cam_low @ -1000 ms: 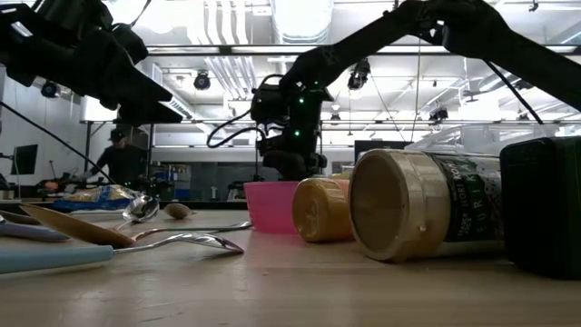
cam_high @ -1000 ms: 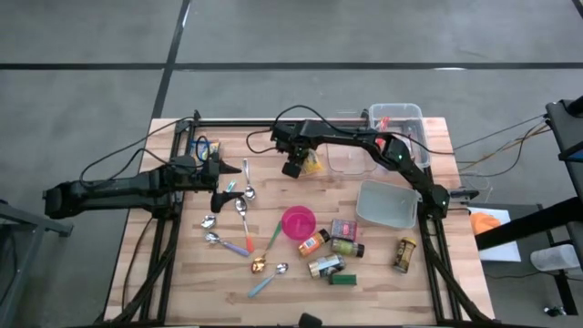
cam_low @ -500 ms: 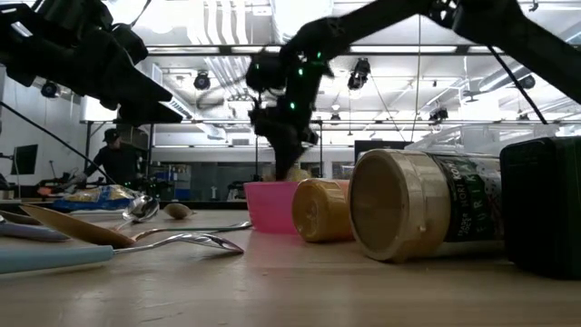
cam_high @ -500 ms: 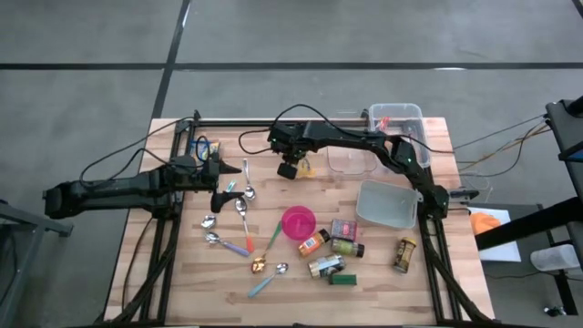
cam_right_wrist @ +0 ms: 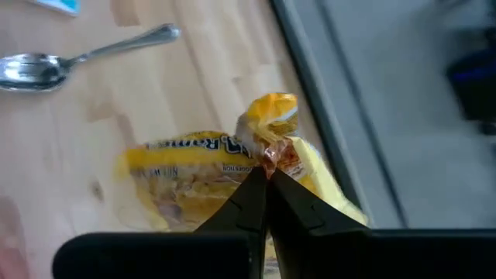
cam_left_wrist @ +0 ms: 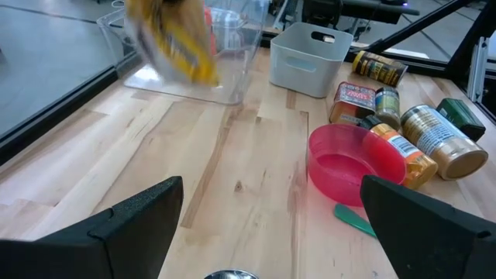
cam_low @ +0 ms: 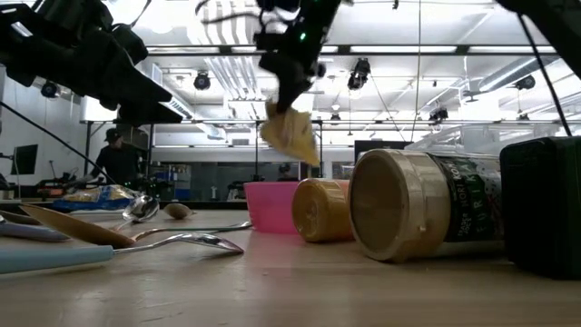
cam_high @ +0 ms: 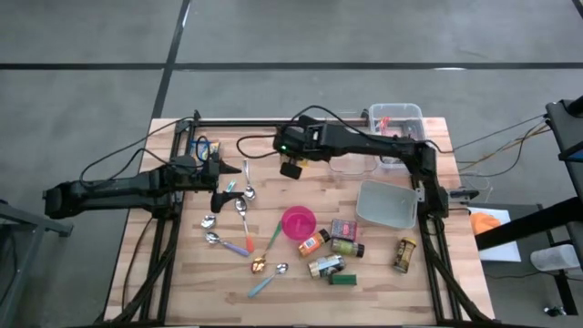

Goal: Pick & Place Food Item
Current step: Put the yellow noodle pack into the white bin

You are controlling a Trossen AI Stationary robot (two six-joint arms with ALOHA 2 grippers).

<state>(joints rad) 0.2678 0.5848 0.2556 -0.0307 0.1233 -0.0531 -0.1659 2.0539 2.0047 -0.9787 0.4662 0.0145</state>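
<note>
Next, my right gripper releases the yellow snack bag inside the clear container [cam_high: 390, 141], on the orange packet's near side.
The food item is a yellow snack bag [cam_low: 290, 134] that hangs in the air above the table's far middle. It also shows in the left wrist view [cam_left_wrist: 174, 43] and the right wrist view [cam_right_wrist: 201, 174]. My right gripper [cam_right_wrist: 267, 186] is shut on it; in the high view the right gripper [cam_high: 291, 168] hides the bag. My left gripper [cam_left_wrist: 271, 229] waits open at the table's left [cam_high: 226, 178], with nothing between its fingers. My right gripper pinches the bag's crumpled upper end [cam_right_wrist: 273, 155] between its two fingers. The fingers come from above, slanting down. The bag hangs tilted below them [cam_low: 292, 141], lifted clear of the table.
A pink bowl [cam_high: 298, 221] stands mid-table, with several spoons [cam_high: 239, 208] to its left and jars and tins [cam_high: 339, 248] to its right. A grey bin [cam_high: 387, 205] and clear containers [cam_high: 396, 123] stand at the right. A blue packet [cam_high: 206, 146] lies far left.
My right gripper has risen steeply, still shut on the yellow bag. The bag, which lay on the table near the far edge, is now lifted clear and hangs above the height of the pink bowl's rim.
</note>
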